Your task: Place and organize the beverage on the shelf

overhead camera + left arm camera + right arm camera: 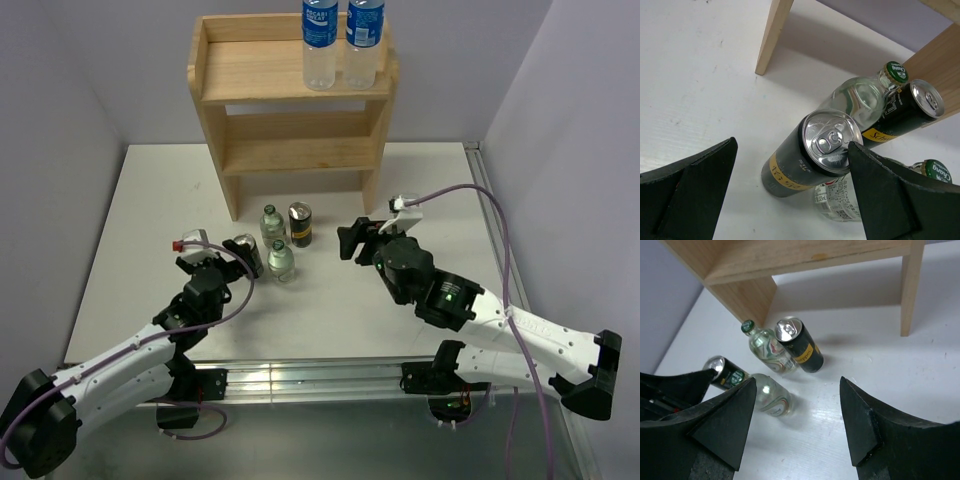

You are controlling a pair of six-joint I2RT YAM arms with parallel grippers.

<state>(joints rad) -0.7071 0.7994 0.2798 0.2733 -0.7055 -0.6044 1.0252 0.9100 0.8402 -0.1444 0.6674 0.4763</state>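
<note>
Next, I close my left gripper around the body of the nearer dark can point(252, 260) point(796, 162), below its rim, beside the clear glass bottles.
The wooden shelf point(290, 150) stands at the back of the table, with two blue-labelled plastic bottles point(320, 45) point(364, 40) upright at the right of its top tier. In front of it on the table stand two dark cans point(300, 224) point(245, 252) and two clear glass bottles point(272, 222) point(281, 260). My left gripper point(792, 145) is open wide just short of the nearer can point(810, 155), its right finger point(885, 190) close by the can's rim. My right gripper point(797, 380) is open over bare table, right of the group, holding nothing.
The shelf's lower tier point(805, 257) and its legs point(772, 35) stand just behind the drinks. A metal rail point(310, 380) runs along the near table edge. Grey walls close in the table's left, right and back sides.
</note>
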